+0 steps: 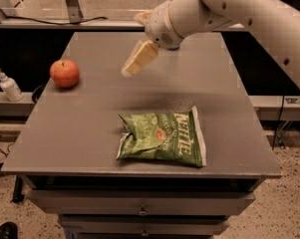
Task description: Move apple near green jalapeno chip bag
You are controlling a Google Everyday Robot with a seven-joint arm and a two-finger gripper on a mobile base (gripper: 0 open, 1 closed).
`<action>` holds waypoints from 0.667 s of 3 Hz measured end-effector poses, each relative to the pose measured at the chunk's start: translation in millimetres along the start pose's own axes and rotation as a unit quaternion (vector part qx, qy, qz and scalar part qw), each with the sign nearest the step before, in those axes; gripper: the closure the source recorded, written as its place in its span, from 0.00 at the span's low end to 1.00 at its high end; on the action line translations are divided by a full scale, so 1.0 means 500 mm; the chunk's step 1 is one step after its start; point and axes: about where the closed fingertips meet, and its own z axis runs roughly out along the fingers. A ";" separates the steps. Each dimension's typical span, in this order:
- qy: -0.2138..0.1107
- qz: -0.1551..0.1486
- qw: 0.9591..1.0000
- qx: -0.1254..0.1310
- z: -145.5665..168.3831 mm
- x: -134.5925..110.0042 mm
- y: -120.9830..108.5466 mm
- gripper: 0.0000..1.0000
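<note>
The red-orange apple near the table's edge is next, and my gripper will go to it and close around the apple's middle (pixel 65 74).
The apple (pixel 65 73), round and red-orange, sits on the grey table (pixel 89 133) near its left edge. The green jalapeno chip bag (pixel 163 138), crinkled with white "Kettle" lettering, lies flat near the table's front middle. My gripper (pixel 132 47) hangs above the table's middle back, to the right of the apple and behind the bag. It is open and empty, with one pale fingertip (pixel 137 61) pointing down-left toward the apple. The white arm (pixel 229 9) reaches in from the upper right.
A small white pump bottle (pixel 10 86) stands on a lower shelf left of the table. Drawers (pixel 142 210) run under the table's front edge. A shoe (pixel 4 230) shows on the floor at the bottom left.
</note>
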 end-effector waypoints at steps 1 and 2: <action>-0.008 0.016 1.000 0.002 0.075 -0.001 -0.023 0.00; -0.010 0.031 0.999 0.009 0.137 -0.003 -0.047 0.00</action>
